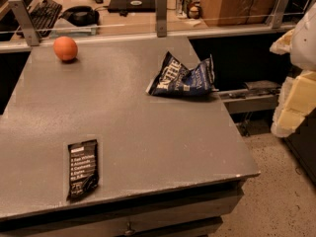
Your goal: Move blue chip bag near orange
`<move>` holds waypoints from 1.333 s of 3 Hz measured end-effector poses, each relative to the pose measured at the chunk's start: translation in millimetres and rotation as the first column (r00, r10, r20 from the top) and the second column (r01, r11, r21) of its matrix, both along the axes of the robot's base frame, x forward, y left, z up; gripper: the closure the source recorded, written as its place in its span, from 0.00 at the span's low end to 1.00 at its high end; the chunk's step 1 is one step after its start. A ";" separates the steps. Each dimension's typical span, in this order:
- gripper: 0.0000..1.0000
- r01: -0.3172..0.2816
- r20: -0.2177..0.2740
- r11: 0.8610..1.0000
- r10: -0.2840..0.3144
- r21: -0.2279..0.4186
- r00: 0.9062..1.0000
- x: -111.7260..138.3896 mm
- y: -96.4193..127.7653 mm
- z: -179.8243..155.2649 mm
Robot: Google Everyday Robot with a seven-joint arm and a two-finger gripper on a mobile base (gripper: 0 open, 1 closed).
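Note:
Next, I grasp the end of the blue chip bag (204,75) farthest from the orange, beside the table's edge.
The blue chip bag (183,78) is crumpled dark navy foil with white lettering. It lies near the right edge of the grey table (148,132), towards the back. The orange (65,48) is a small round fruit that sits at the table's far left corner, well apart from the bag. My gripper (292,102) shows as pale cream parts at the right edge of the view. It is off the table, to the right of the bag and above the floor, and holds nothing.
A flat black bar wrapper (82,169) with white text lies near the table's front left. A glass rail on metal posts (161,14) runs along the back edge. A desk with a keyboard (44,11) lies behind it. A dark gap and a speckled floor (276,191) are to the right.

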State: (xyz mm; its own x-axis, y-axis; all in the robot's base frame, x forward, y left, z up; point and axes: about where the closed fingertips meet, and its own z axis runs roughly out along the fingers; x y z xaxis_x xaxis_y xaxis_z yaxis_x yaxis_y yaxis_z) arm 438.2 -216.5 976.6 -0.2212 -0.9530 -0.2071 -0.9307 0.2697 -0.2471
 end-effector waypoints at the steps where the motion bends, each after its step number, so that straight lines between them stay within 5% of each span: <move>1: 0.00 -0.002 0.009 1.000 0.002 0.004 1.000 1.3 0.8 1.0; 2: 0.00 -0.015 0.030 0.999 0.013 0.038 0.999 22.2 5.6 -11.1; 4: 0.00 -0.075 0.061 0.975 0.063 0.211 0.996 126.7 45.7 -73.1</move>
State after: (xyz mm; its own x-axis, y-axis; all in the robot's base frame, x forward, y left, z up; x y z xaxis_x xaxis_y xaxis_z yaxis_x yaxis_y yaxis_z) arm 564.8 -170.8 903.5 -0.1394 -0.8981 -0.4172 -0.9357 0.2573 -0.2413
